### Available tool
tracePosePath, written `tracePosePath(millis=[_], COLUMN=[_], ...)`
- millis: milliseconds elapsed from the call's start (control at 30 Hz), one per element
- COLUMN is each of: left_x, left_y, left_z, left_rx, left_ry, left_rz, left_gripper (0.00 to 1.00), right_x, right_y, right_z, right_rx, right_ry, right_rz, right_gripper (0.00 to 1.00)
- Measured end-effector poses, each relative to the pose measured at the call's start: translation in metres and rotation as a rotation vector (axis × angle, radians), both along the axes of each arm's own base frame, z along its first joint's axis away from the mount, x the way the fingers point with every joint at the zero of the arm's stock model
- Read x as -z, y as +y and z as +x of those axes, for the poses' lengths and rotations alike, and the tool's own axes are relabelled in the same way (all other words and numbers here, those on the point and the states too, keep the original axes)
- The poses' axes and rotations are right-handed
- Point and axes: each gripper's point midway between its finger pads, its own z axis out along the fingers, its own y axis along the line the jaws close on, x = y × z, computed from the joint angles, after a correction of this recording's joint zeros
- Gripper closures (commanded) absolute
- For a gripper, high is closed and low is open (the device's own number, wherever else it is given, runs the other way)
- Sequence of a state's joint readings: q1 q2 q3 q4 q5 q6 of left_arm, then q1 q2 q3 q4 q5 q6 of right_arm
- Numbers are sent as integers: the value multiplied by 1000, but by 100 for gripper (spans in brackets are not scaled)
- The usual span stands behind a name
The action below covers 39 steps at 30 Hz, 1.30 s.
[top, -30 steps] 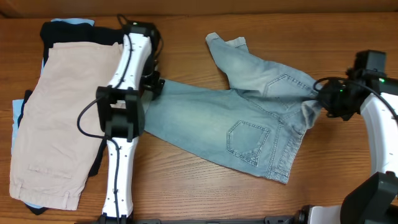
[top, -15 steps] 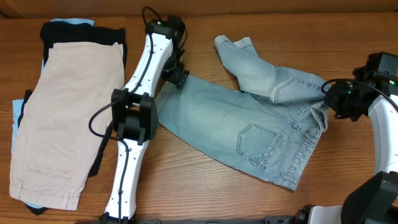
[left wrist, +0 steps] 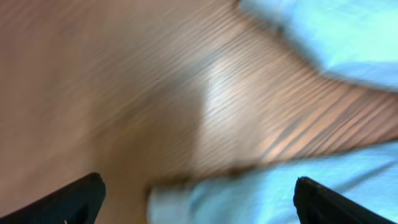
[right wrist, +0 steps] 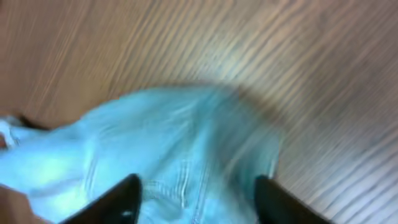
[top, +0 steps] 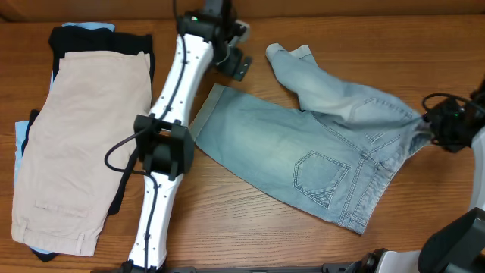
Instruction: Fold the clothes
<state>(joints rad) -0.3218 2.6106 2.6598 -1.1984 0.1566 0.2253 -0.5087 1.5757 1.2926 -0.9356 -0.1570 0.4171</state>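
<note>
The denim shorts' far leg is next for my left gripper, which should move to it and close on that leg's inner edge [top: 283, 76] [left wrist: 301, 50], near the hem.
The light-blue denim shorts [top: 303, 144] lie flat, back pockets up, across the middle and right of the table. One leg points left. The other leg [top: 292, 57] angles toward the far edge. My left gripper [top: 236, 62] hovers wide open over the bare wood between the two legs, holding nothing. In the left wrist view, the left gripper [left wrist: 199, 202] has blurred denim [left wrist: 336, 37] below and to its upper right. My right gripper [top: 433, 127] is at the waistband's right end. In the right wrist view, the right gripper [right wrist: 199, 202] stands open, with bunched denim [right wrist: 168, 143] lying between its fingers.
A pile of garments sits at the left: beige shorts [top: 76, 144] on top of a black piece [top: 98, 38] and a pale-blue piece [top: 20, 144]. The left arm [top: 163, 144] lies between the pile and the denim shorts. The wooden table [top: 250, 227] shows in front.
The right gripper pulled the waistband to the right, then opened. The left gripper lifted off the left leg hem and moved toward the far edge. The shorts shifted right and flattened.
</note>
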Motion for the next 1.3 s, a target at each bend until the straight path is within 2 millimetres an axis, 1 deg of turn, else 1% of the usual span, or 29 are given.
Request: tracePosePath(millis=[67,167,267,333,433,500,633,733,833,967,1067,1133,1200,1300], left_x=[-10,-20,-19,-14,-11,-9,2,13,27,45,59,69,75,75], left_y=[-27,-69,-102,-116,-123,-123,-120,-120,-119,-120,-123,-124,-126,-132], left_z=[8,14,12,7,4,5,6,5,3,5,6,4,1,-1], left_rx=[63,148,213,244,259,258,253,240,190,65,-29,-89,-130,-155], left_ry=[-76,-176,-228,-234,-230,-228,-212,-187,-143,-73,-24,15,45,60], left_rz=[-42,-96,-128,-137,-143,-144,-138,-137,-150,-197,-236,-255,-265,-283], left_gripper=[0,0,0,0,0,0,0,3,5,7,13,21,25,33], right_x=[-1,-2,-2,-2,-3,-3,-3,-3,-3,-3,-3,-3,-3,-3], right_y=[3,10,14,16,18,18,18,18,18,18,18,18,18,18], right_z=[2,5,7,7,8,8,8,8,8,8,8,8,9,9], right_rx=[-17,-47,-71,-86,-99,-103,-110,-116,-119,-119,-120,-120,-120,-120], right_ry=[-13,-24,-28,-30,-33,-33,-33,-34,-34,-34,-34,-35,-35,-37], right_rz=[16,31,34,32,32,31,28,26,26,26,26,25,25,24], right_gripper=[21,20,19,19,18,18,18,17,17,17,17,17,17,17])
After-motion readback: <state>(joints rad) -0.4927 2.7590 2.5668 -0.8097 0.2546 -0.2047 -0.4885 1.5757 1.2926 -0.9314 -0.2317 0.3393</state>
